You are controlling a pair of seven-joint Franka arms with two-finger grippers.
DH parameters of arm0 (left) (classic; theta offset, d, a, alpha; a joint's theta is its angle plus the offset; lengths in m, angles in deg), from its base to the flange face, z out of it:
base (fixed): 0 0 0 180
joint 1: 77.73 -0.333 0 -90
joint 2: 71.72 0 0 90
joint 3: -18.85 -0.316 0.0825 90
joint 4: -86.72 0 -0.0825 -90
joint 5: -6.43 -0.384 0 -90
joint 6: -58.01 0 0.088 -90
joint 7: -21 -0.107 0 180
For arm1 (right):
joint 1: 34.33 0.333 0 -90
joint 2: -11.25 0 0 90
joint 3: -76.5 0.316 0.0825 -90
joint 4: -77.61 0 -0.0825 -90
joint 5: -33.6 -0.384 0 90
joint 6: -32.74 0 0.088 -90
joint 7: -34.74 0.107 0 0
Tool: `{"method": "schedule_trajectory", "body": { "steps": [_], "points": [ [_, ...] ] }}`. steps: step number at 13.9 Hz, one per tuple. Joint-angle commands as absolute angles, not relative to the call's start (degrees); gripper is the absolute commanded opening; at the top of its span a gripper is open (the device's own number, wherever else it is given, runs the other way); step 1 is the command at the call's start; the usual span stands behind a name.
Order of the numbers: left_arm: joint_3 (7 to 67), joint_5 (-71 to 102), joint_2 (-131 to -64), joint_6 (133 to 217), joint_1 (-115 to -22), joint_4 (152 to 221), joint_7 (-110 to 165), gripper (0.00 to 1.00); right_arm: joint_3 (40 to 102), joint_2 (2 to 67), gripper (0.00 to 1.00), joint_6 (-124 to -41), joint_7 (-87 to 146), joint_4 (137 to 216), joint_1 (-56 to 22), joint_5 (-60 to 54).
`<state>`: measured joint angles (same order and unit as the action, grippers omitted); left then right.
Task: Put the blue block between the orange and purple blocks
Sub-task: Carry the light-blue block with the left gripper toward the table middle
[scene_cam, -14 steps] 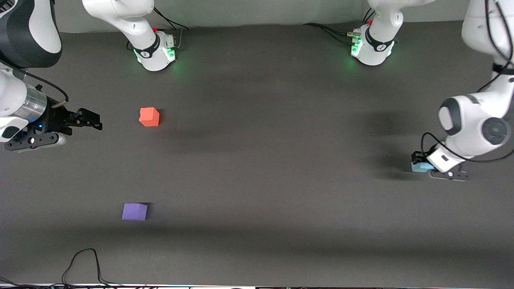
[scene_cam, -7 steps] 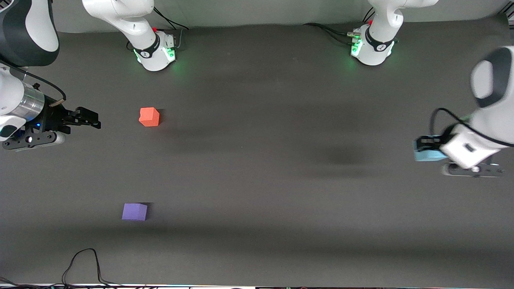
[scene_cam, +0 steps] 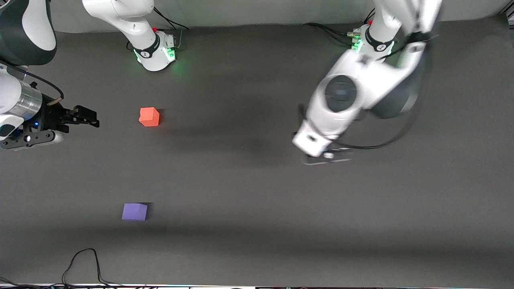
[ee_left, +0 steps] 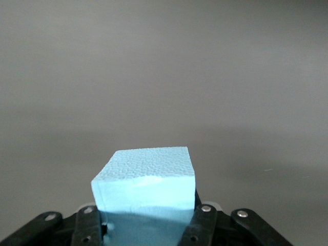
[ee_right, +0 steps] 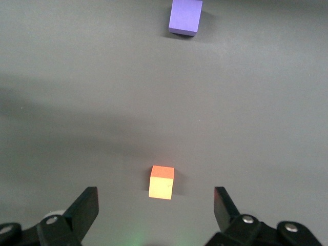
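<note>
The robot will set the blue block down on the bare mat, midway (scene_cam: pixel 247 146) between its left gripper and the orange block.
The blue block (ee_left: pixel 146 179), a light sky-blue cube, sits clamped between the fingers of my left gripper (ee_left: pixel 145 221), which is shut on it. In the front view the left arm's hand (scene_cam: pixel 319 142) hangs blurred over the middle of the table and hides the block. The orange block (scene_cam: pixel 149 117) rests on the table toward the right arm's end. Nearer the front camera lies the purple block (scene_cam: pixel 134 212). My right gripper (scene_cam: pixel 90 117) is open and holds nothing, level with the orange block (ee_right: pixel 161 182), toward the right arm's end. The purple block (ee_right: pixel 185 16) shows in the right wrist view too.
The dark grey table mat (scene_cam: pixel 249 192) lies bare between the blocks and the left arm. A black cable (scene_cam: pixel 82 261) loops at the table's front edge. The two arm bases (scene_cam: pixel 154 50) (scene_cam: pixel 373 46) stand along the table's back edge.
The left arm lifted the blue block off the table at its end and swung with it to over the middle. The right arm barely moved.
</note>
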<state>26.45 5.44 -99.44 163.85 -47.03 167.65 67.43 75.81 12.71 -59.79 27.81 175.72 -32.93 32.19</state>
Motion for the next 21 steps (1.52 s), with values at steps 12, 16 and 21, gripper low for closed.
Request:
{"method": "schedule_trajectory", "body": {
  "steps": [12,16,21],
  "points": [
    [25.1,-3.6,-123.7,186.5,-29.8,161.3,82.6,0.49,75.6,12.6,1.00,-58.2,26.4,175.1,-32.4,32.5],
    [25.1,-3.0,-122.3,183.4,-30.6,159.2,82.4,1.00,75.6,12.6,1.00,-58.3,26.3,174.9,-32.4,32.1],
    [29.5,3.4,-113.9,167.6,-42.4,153.9,75.1,1.00,75.8,12.1,1.00,-58.2,26.4,175.1,-32.3,31.3]
  ]
}}
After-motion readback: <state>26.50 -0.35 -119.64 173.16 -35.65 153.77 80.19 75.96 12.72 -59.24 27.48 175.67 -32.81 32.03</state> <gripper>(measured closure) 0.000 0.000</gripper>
